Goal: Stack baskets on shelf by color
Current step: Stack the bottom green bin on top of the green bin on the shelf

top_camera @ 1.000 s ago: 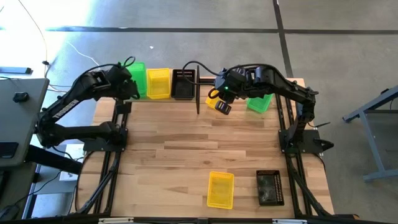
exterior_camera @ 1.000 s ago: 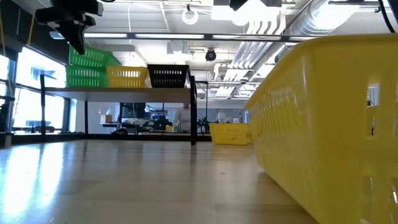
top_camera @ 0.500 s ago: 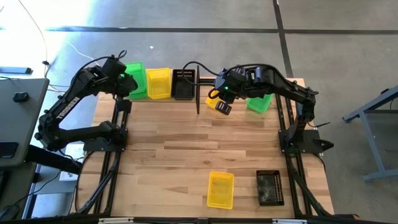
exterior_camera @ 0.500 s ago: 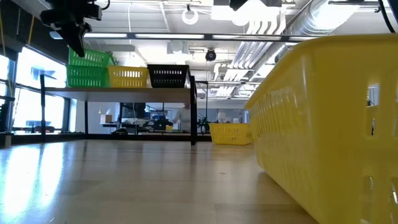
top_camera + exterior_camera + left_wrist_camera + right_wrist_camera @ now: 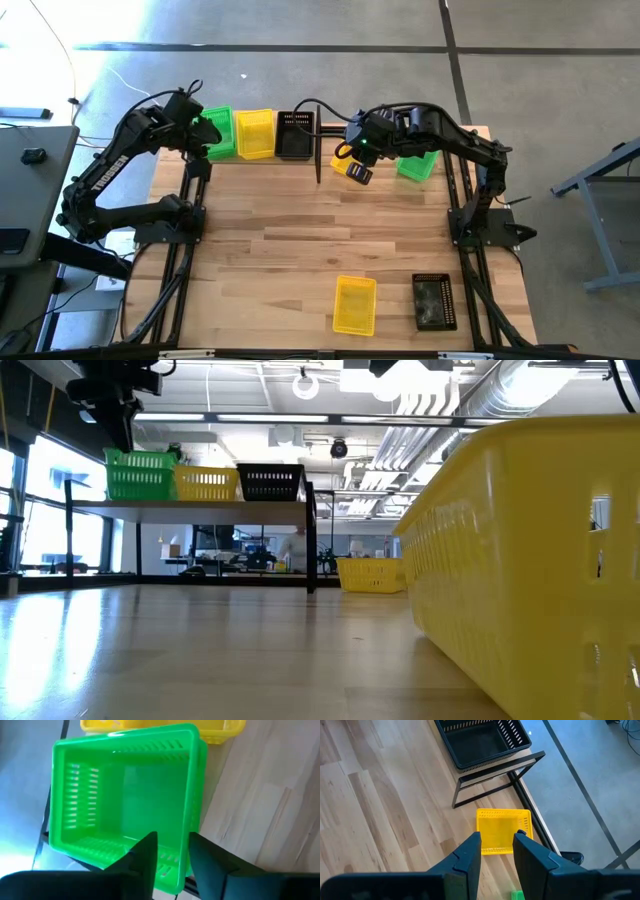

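The top green basket is farther back on the shelf than the yellow basket, so my left gripper should grab the green basket's front corner (image 5: 175, 889) and pull it forward.
On the shelf (image 5: 200, 505) at the table's far edge stand a green stack (image 5: 140, 473), a yellow basket (image 5: 254, 133) and a black basket (image 5: 294, 135). The top green basket (image 5: 125, 805) sits level, nested in another green one. My left gripper (image 5: 172, 855) hangs open just above the green basket's near rim, one finger on each side of that wall. My right gripper (image 5: 496, 845) is open and holds nothing. It hovers over a yellow basket (image 5: 502, 830) that rests on the table beside the shelf's end. My left gripper has its open fingers on either side of the top green basket's near wall (image 5: 172, 870), coming from above. I cannot tell whether a finger touches the wall. The basket rests in the green one below it, level.
A third green basket (image 5: 418, 163) lies on the table at the far right, under the right arm. Near the front edge lie a yellow basket (image 5: 354, 305) and a black basket (image 5: 434, 301). The shelf's black upright (image 5: 318, 150) stands beside my right gripper.
My left gripper has opened and let go of the top green basket, staying at about the same height. The basket was tilted on the lower green one and now sits level, nested in it.
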Robot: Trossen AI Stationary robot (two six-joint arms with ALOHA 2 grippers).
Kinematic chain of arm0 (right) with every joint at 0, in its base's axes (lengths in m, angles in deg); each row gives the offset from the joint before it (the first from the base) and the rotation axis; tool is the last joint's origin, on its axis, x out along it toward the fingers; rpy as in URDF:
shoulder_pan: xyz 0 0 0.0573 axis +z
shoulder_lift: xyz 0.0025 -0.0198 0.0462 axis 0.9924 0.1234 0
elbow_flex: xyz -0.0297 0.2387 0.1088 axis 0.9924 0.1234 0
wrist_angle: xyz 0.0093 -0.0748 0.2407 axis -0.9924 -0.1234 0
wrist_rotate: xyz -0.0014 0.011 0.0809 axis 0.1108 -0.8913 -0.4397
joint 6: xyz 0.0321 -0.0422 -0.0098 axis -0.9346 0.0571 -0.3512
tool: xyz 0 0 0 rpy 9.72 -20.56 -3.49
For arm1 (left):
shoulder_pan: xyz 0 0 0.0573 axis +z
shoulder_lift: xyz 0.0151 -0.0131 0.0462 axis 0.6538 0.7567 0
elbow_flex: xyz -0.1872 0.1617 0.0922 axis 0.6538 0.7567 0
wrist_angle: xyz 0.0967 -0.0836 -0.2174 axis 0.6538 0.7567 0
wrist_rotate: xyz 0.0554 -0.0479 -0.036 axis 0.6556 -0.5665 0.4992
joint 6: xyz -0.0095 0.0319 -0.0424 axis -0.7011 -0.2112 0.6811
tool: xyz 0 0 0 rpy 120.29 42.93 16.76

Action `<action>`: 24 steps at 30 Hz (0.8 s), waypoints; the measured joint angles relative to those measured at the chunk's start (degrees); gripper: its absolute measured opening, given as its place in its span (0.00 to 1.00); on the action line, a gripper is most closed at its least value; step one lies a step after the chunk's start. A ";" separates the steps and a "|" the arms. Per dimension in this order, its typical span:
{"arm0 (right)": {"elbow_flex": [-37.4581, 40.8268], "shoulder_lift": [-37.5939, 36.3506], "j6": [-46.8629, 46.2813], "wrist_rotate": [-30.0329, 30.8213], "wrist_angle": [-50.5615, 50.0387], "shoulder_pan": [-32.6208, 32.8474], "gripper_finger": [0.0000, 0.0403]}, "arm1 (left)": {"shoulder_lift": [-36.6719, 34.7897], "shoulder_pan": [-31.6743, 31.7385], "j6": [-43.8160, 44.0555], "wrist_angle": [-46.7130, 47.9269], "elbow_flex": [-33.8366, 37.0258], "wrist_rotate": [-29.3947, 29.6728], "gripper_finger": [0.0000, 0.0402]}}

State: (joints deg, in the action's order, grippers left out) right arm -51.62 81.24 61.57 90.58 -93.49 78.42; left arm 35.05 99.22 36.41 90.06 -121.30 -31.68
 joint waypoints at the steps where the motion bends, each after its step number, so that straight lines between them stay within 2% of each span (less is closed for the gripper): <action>1: 0.00 0.00 -0.10 0.00 0.00 0.00 0.24 | 0.00 0.00 0.66 0.00 0.00 0.59 0.28; 4: 0.00 0.00 -0.28 0.00 0.00 0.00 0.24 | 0.00 0.02 4.27 -0.08 0.00 1.20 0.34; 8: 0.00 0.00 -0.88 0.00 0.00 0.00 0.24 | -0.09 -0.02 7.34 -0.38 0.00 -1.81 0.37; 14: 0.00 0.00 -1.87 0.02 0.00 0.00 0.24 | -0.28 -0.02 10.72 -1.00 -2.37 -2.09 0.35; 18: 0.00 0.00 -3.99 -0.06 0.00 0.00 0.24 | -0.33 -0.02 17.52 -2.75 -4.02 -7.37 0.34; 20: 0.00 0.00 -5.20 -0.21 0.00 0.02 0.24 | -0.29 -0.32 20.44 -3.88 -3.56 -9.24 0.33; 24: 0.00 0.00 -6.50 -1.82 0.00 0.02 0.24 | 0.51 -1.62 26.59 -4.72 -0.86 -8.43 0.32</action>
State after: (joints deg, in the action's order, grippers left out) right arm -51.62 81.24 55.06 88.76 -93.49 78.44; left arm 35.57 97.60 63.00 85.34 -122.16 -40.11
